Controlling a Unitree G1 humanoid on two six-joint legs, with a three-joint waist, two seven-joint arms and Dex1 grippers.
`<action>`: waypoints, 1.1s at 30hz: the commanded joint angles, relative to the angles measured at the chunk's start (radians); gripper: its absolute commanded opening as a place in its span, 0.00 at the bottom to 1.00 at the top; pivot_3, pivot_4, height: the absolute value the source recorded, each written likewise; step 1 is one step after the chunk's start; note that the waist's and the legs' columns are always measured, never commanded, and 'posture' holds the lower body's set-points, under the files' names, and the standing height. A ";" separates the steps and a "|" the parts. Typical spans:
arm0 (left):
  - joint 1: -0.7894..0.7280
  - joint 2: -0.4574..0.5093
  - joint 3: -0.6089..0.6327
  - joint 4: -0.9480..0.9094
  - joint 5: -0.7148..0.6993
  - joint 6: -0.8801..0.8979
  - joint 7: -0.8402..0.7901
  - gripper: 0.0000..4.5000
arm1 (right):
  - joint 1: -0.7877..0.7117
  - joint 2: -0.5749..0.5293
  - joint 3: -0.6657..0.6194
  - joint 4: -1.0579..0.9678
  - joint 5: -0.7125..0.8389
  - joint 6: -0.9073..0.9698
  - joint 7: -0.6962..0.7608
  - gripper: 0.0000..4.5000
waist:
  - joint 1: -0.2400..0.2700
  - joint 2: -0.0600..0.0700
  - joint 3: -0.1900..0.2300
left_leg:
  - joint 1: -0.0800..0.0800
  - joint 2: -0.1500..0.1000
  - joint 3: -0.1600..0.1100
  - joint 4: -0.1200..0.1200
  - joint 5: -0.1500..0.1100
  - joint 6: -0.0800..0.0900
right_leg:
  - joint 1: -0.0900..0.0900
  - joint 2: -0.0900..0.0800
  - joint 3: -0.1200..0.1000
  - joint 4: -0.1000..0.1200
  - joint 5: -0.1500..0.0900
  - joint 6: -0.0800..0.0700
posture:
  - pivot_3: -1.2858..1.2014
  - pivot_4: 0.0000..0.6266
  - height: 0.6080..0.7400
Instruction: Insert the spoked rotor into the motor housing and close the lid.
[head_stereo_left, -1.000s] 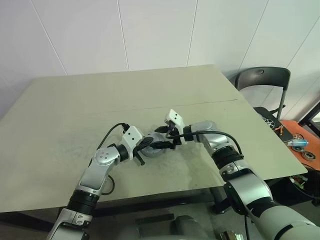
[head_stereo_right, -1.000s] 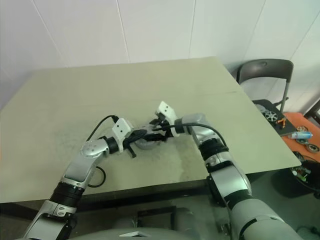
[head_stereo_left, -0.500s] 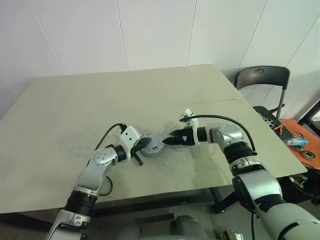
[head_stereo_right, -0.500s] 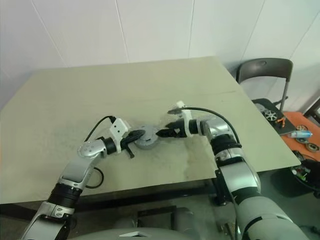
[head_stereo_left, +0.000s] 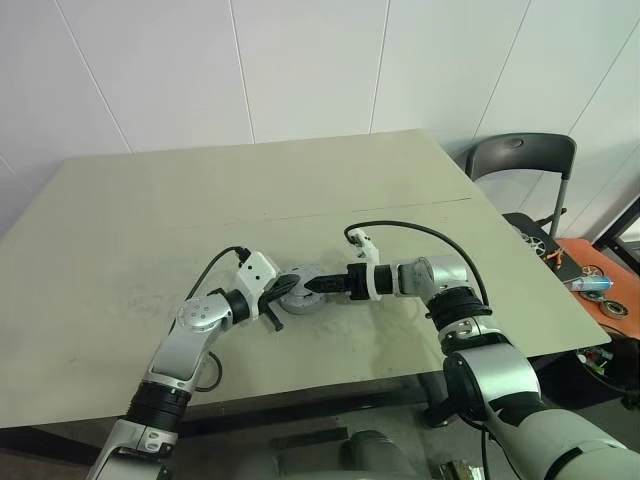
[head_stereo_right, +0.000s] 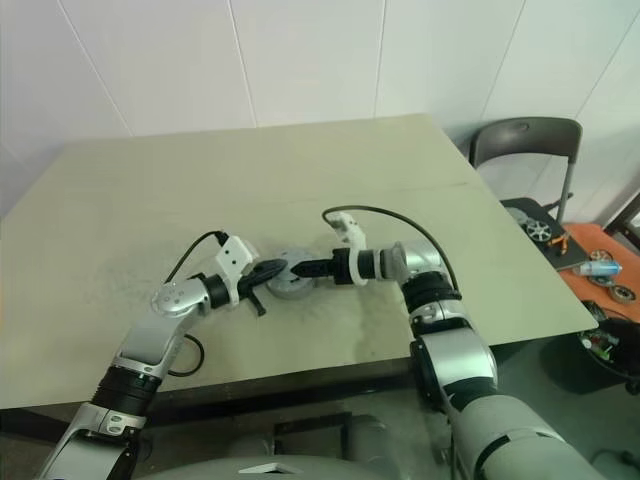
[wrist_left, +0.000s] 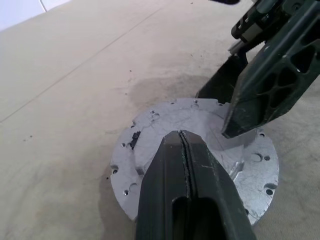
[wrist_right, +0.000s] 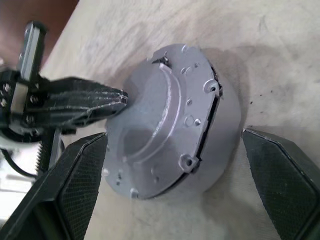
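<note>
A dark gap shows between the lid and the motor housing, so the robot's right gripper needs to pinch both by their edge (wrist_right: 192, 184) and raise them for the left gripper to squeeze.
The lid (wrist_right: 165, 115), its plain silver face up, lies on top of the motor housing (wrist_right: 226, 145) near the table's front middle. A dark gap shows between them along one edge. My left gripper (wrist_left: 181, 136) is shut, and its joined tips rest on the lid's top face. From the right, my right gripper (wrist_right: 172, 135) reaches in low and open. One finger (wrist_right: 75, 180) stands on each side of the housing, apart from it. In the head views the stacked lid (head_stereo_left: 300, 298) sits between the two grippers. The spoked rotor is on the chair at the right.
The olive table (head_stereo_left: 200, 200) stretches wide behind and to the left. A dark chair (head_stereo_left: 520, 160) stands past its right edge, with an orange surface holding small parts (head_stereo_left: 600, 290) beyond it. A black cable (head_stereo_left: 215, 270) loops from my left wrist.
My right gripper left its place over the lid, drew off to the right, rolled over, and came back in low with its fingers astride the housing. The left gripper stayed put.
</note>
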 joint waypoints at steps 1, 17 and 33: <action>-0.004 0.005 0.023 -0.026 -0.013 -0.003 0.005 0.00 | 0.000 0.050 -0.006 -0.006 0.065 0.131 0.001 0.99 | -0.001 0.000 0.000 | 0.000 0.000 0.000 0.000 0.000 0.000 | 0.000 0.000 0.000 0.000 0.000 0.000 | 0.52 0.00 1.00; 0.000 0.008 0.035 -0.020 -0.010 -0.012 0.009 0.00 | -0.007 0.017 0.004 -0.021 0.154 0.300 0.044 0.72 | 0.001 0.000 0.000 | -0.002 0.000 0.000 0.000 0.000 0.001 | -0.002 0.000 0.000 -0.001 -0.001 0.000 | 0.52 0.00 1.00; 0.006 0.008 0.057 -0.024 -0.012 -0.025 0.024 0.00 | 0.012 0.021 0.033 -0.031 0.148 0.251 0.037 0.29 | 0.001 0.000 0.000 | -0.001 0.000 0.000 0.001 0.000 0.001 | 0.000 0.000 0.000 0.000 0.000 0.001 | 0.52 0.00 1.00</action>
